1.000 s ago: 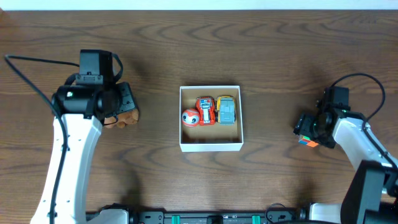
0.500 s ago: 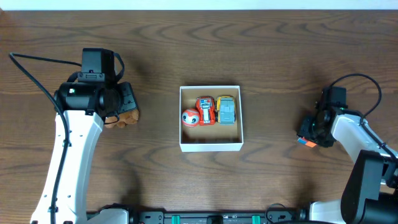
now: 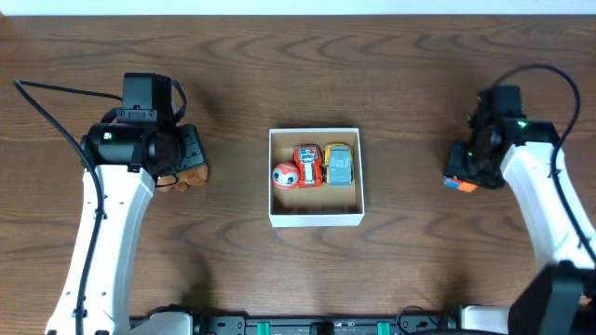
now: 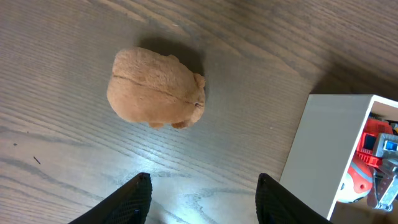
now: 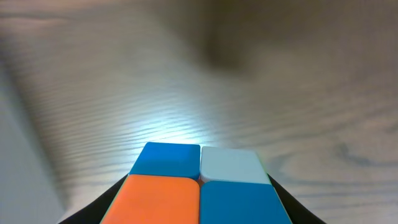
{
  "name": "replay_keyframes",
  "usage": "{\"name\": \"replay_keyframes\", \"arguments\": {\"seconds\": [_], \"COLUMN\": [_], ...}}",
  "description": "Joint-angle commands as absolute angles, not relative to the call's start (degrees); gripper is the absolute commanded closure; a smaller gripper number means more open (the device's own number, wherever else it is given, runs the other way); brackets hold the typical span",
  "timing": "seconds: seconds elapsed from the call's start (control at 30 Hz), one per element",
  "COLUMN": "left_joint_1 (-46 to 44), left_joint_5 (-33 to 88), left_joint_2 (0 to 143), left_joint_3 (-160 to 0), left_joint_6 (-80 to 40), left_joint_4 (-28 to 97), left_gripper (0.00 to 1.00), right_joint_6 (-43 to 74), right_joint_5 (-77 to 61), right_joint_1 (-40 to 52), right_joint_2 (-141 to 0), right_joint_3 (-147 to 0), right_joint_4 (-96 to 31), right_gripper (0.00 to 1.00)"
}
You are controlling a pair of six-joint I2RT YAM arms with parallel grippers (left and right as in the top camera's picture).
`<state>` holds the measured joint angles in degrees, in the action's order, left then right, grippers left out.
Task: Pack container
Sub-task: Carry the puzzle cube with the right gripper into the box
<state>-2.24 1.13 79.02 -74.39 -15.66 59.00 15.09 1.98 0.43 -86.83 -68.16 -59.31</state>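
The colour cube will go down from my right gripper in the container (image 3: 337, 205), between the yellow car and the container's near side.
The container (image 3: 315, 220), a shallow white box with a brown floor, sits mid-table and holds a red ball toy (image 3: 284, 175), a red toy (image 3: 307, 166) and a blue-grey car with some yellow. My left gripper (image 3: 189, 152) hovers by a tan plush toy (image 3: 183, 178). In the left wrist view the plush toy (image 4: 155, 87) lies on the wood ahead of the open left gripper (image 4: 204, 180), apart from it, and the container's wall (image 4: 317, 149) shows at right. My right gripper (image 3: 463, 170) is shut on a colour cube (image 3: 457, 184); orange, blue and white tiles of the cube (image 5: 202, 180) fill its jaws.
Dark wooden table (image 3: 410, 74) all round. A black cable (image 3: 56, 88) loops off the left arm at the far left, and another cable (image 3: 549, 74) arcs over the right arm.
The right gripper has closed on the colour cube and the right arm has swung up and toward the far side with it. The left arm has barely moved.
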Motion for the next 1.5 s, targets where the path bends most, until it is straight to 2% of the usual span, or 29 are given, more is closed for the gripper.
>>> {"name": "replay_keyframes", "arguments": {"seconds": [0.0, 0.33, 0.53, 0.8, 1.1, 1.47], "left_joint_1": [-1.89, -1.89, -1.89, -1.91, -1.91, -1.89], "left_joint_5": [0.93, 0.93, 0.95, 0.95, 0.95, 0.95], "left_joint_2": [78.87, 78.87, 78.87, 78.87, 78.87, 78.87], "left_joint_3": [-75.22, -75.22, -75.22, -75.22, -75.22, -75.22], "left_joint_6": [-15.77, -15.77, -15.77, -15.77, -15.77, -15.77], "left_joint_4": [59.35, 59.35, 59.37, 59.4, 59.57, 59.55], "left_gripper": [0.44, 0.44, 0.44, 0.44, 0.44, 0.44], "right_joint_6": [16.53, 22.57, 30.7, 43.55, 51.18, 50.41], "right_joint_5": [1.58, -1.89, 3.22, 4.29, 4.29, 4.05], "right_joint_1": [6.59, 28.69, 36.73, 40.16, 41.01, 42.54], "right_joint_2": [-83.44, -81.76, -85.01, -93.08, -98.19, -100.86], "right_joint_3": [-72.2, -76.09, -76.07, -76.07, -76.05, -75.96], "right_joint_4": [-60.42, -58.06, -55.96, -55.7, -56.82, -61.1], "right_gripper": [0.88, 0.87, 0.87, 0.87, 0.9, 0.89]}}
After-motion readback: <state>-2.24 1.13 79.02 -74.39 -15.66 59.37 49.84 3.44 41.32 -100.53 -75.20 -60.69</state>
